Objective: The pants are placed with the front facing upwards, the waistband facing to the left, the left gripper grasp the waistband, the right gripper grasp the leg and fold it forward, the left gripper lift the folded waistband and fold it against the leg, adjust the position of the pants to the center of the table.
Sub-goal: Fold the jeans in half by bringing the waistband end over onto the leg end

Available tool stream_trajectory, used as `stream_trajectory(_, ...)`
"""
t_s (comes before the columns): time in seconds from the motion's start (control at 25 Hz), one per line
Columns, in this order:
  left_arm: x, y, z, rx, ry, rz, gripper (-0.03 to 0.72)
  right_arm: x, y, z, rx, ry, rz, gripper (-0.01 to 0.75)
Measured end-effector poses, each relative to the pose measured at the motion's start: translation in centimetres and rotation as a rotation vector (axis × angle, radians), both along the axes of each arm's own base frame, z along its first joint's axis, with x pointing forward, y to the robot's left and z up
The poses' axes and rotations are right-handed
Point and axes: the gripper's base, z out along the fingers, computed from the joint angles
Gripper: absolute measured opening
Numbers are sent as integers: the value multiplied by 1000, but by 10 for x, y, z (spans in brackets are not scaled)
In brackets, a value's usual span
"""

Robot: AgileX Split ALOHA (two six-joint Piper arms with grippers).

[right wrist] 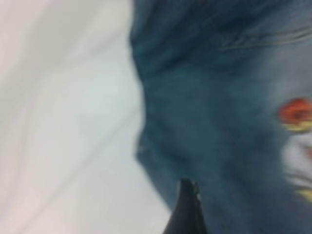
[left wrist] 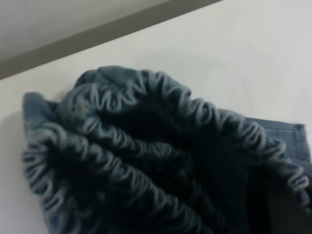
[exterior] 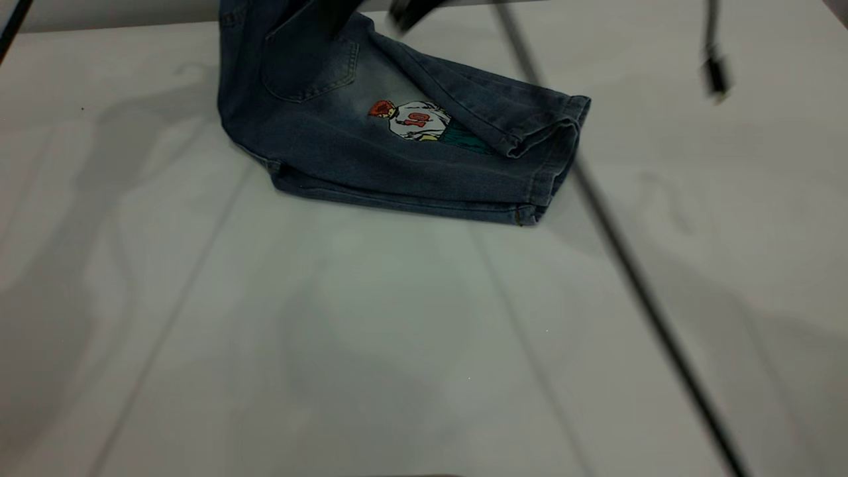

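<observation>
My left gripper is going to release the waistband over the leg hems [exterior: 584,127], just beyond the cartoon print.
The pants [exterior: 397,152] lie at the far middle of the table [exterior: 397,344], folded lengthwise with the back and cartoon print [exterior: 414,120] up. Their left end rises off the table past the picture's top edge. In the left wrist view the ruffled waistband [left wrist: 146,141] is bunched right against the camera, with my left gripper [left wrist: 273,204] shut on it and its fingers lost in the dark fabric. My right gripper [right wrist: 219,207] hovers open over the denim beside the print [right wrist: 295,112], with only one black finger [right wrist: 187,209] showing. A blurred black gripper part [exterior: 411,12] crosses the top edge.
A thick black cable [exterior: 629,265] runs diagonally over the right half of the table. A black cable plug [exterior: 715,74] hangs at the upper right. The table's far edge [left wrist: 97,34] passes close behind the waistband.
</observation>
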Motion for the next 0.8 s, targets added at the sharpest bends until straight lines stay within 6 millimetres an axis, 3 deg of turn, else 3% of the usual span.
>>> stream_trajectory(0.12, -5, -11, 12, -1, -18, -26, 26, 10, -35, 0, -82, 40, -10, 507)
stream_trajectory(0.24, -10, -23, 23, -1, -34, -52, 27, 11, -57, -21, -187, 138, 7, 507)
stream_trajectory(0.6, -20, -51, 31, -3, -38, -118, 27, 9, -68, -97, -343, 298, -14, 507)
stream_trajectory(0.8, -27, -68, 31, -2, -16, -174, 26, 11, -68, -106, -337, 300, -41, 506)
